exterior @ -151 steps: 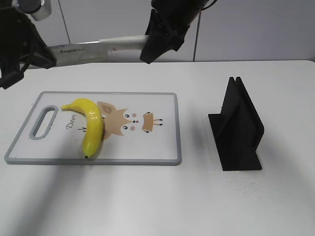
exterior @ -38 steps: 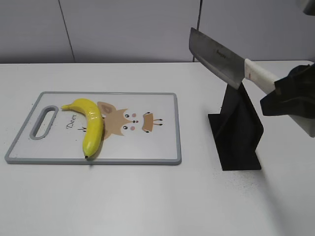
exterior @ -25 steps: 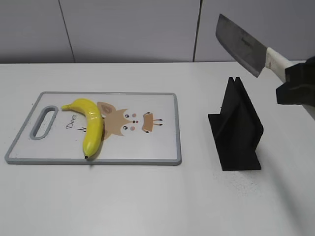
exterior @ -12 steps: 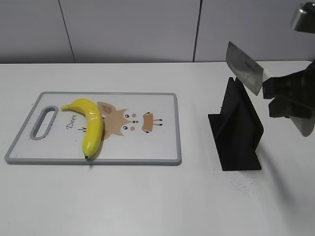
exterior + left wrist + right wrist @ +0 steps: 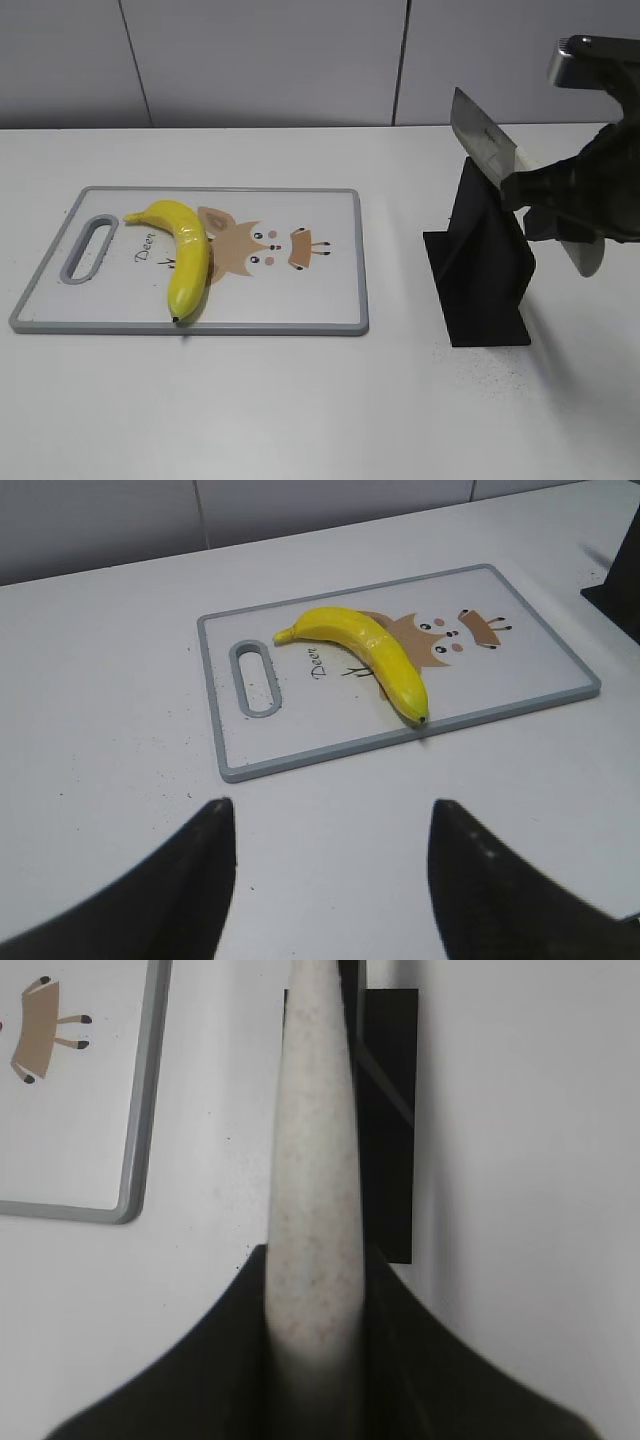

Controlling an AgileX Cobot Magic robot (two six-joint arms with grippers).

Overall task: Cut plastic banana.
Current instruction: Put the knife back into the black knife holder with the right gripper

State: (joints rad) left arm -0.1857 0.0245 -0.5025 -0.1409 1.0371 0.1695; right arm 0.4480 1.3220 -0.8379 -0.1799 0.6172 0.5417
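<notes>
I should let the cleaver go from my right gripper in the top of the black knife stand (image 5: pixel 502 203), with its white handle sticking out.
The plastic banana (image 5: pixel 186 255) lies whole on the left half of the grey-rimmed cutting board (image 5: pixel 300 318); it also shows in the left wrist view (image 5: pixel 372 660) on the board (image 5: pixel 520 660). My right gripper (image 5: pixel 560 200) is shut on the white handle (image 5: pixel 312 1190) of a cleaver, whose steel blade (image 5: pixel 480 135) is just above the top of the black knife stand (image 5: pixel 485 265). The stand shows under the handle in the right wrist view (image 5: pixel 390 1110). My left gripper (image 5: pixel 330 820) is open and empty above bare table in front of the board; it is out of the exterior view.
White table (image 5: pixel 300 410) with a grey wall behind. The cutting board has a deer picture and a handle slot (image 5: pixel 90 247) at its left end. The stand sits right of the board with a gap between them.
The right gripper has carried the cleaver from over the board's back edge to the right and lowered its blade toward the knife stand. The left arm has left the exterior view. The banana has not moved.
</notes>
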